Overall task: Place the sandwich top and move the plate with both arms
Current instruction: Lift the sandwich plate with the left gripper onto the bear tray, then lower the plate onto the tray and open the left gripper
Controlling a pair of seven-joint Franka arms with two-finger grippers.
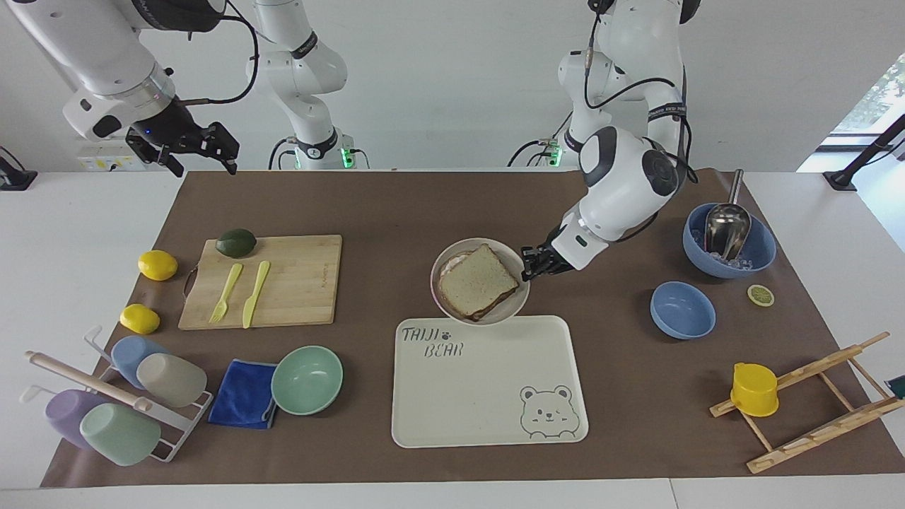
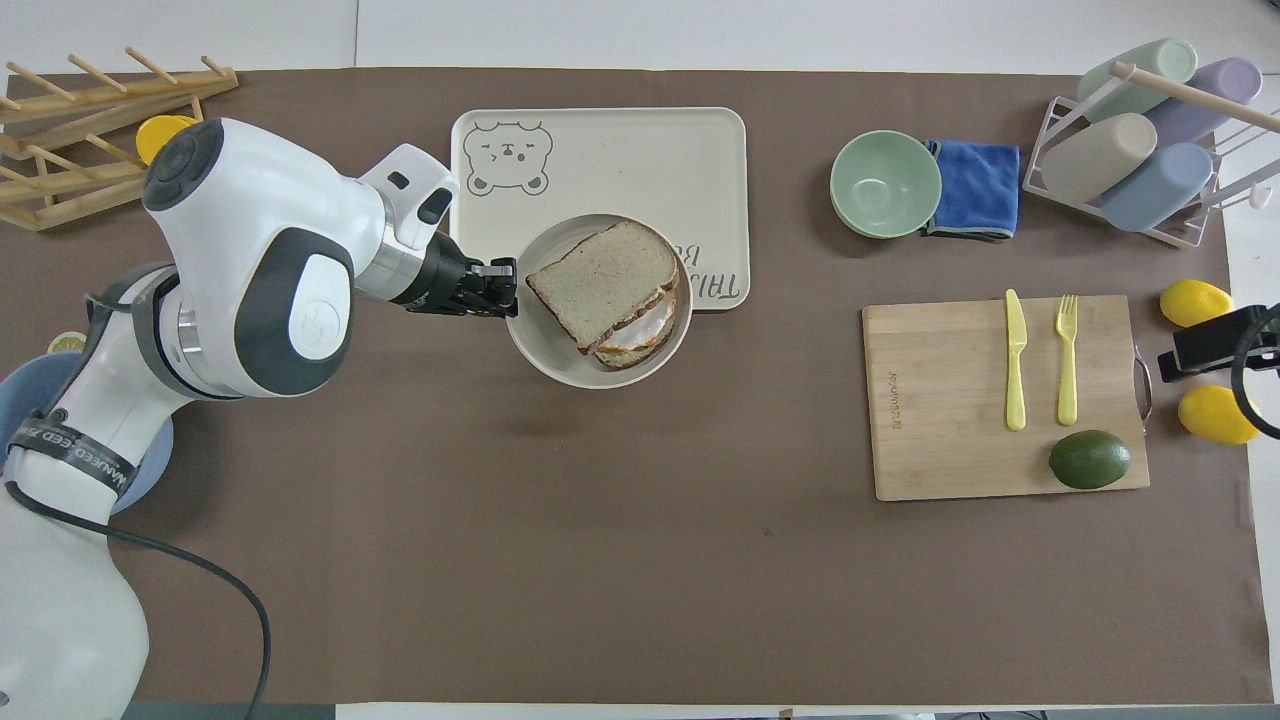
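The plate, still in the air over the tray's edge, will go down from my left gripper onto the cream tray (image 2: 585, 198), where I will set it between the bear drawing and lettering.
The sandwich top (image 1: 478, 281) (image 2: 603, 283), a pale bread slice, lies on the egg-bearing slice on the small round beige plate (image 1: 444, 264) (image 2: 545, 355). My left gripper (image 1: 529, 269) (image 2: 505, 287) is shut on the plate's rim and holds the plate in the air over the edge of the cream bear tray (image 1: 488, 385) (image 2: 600, 150) nearest the robots. My right gripper (image 1: 189, 152) (image 2: 1210, 345) waits raised over the table's edge at the right arm's end, near the lemons; it holds nothing.
A cutting board (image 1: 283, 283) carries a yellow knife, fork and an avocado. Two lemons (image 1: 157, 265) lie beside it. A mint bowl (image 1: 307, 379), blue cloth and cup rack stand farther out. Two blue bowls (image 1: 682, 309) and a wooden rack (image 1: 813, 403) are at the left arm's end.
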